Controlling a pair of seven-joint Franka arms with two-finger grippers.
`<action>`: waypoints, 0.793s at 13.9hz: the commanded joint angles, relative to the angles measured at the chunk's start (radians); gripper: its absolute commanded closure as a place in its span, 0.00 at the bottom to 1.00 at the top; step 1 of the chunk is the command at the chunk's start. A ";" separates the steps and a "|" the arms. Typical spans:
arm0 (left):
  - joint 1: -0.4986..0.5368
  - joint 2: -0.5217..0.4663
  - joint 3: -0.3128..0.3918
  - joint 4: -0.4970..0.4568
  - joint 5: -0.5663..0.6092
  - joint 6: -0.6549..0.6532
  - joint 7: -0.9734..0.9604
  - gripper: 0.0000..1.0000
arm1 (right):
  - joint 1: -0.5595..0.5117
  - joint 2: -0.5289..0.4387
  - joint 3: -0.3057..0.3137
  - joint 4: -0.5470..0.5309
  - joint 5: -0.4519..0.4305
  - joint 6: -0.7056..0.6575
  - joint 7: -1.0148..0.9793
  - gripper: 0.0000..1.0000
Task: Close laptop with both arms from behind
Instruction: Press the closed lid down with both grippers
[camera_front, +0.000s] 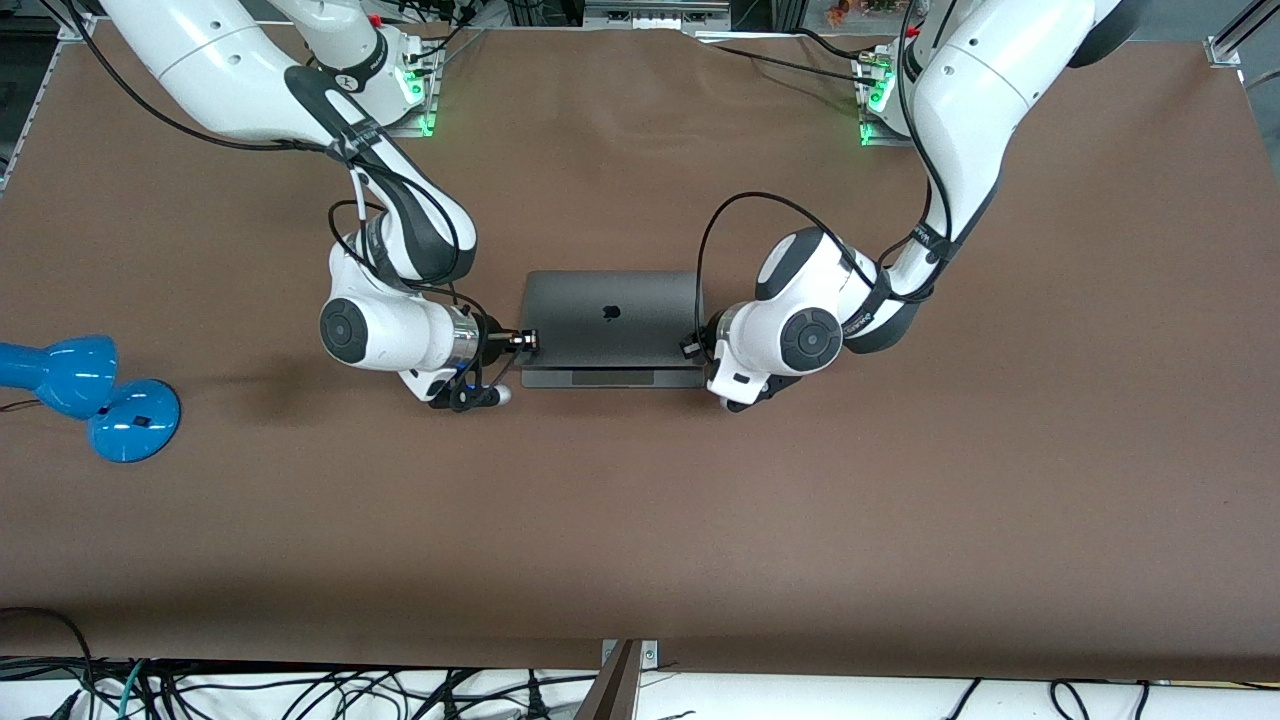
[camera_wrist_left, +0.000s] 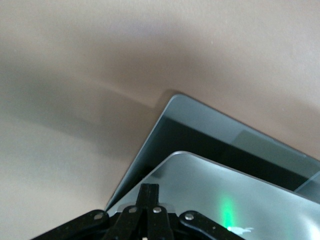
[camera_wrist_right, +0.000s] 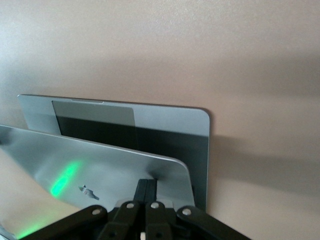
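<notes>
My left gripper should release the lid when it is to lie flat on the base of the space-grey laptop (camera_front: 613, 329).
The space-grey laptop (camera_front: 585, 325) sits mid-table, partly open, its lid tilted down toward the keyboard with the dark apple logo facing up. A strip of the base shows under the lid's free edge. My right gripper (camera_front: 527, 340) is shut, with its fingertips against the lid's outer face at the corner toward the right arm's end. My left gripper (camera_front: 688, 347) is shut too and rests on the lid's corner toward the left arm's end. In the left wrist view the shut gripper (camera_wrist_left: 149, 192) touches the lid (camera_wrist_left: 225, 200) above the keyboard. The right wrist view shows the same: gripper (camera_wrist_right: 148, 187), lid (camera_wrist_right: 100, 162).
A blue desk lamp (camera_front: 90, 395) lies on the brown table (camera_front: 640, 540) toward the right arm's end. Black cables hang along the table edge nearest the front camera. Green lights glow at both arm bases.
</notes>
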 joint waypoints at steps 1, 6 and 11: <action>-0.055 0.056 0.042 0.082 0.040 -0.005 -0.023 1.00 | 0.022 0.033 -0.025 0.045 -0.016 0.004 -0.006 1.00; -0.066 0.095 0.056 0.107 0.045 0.028 -0.022 1.00 | 0.041 0.099 -0.042 0.088 -0.018 0.033 -0.006 1.00; -0.072 0.109 0.064 0.108 0.065 0.041 -0.022 1.00 | 0.045 0.141 -0.043 0.118 -0.018 0.036 -0.005 1.00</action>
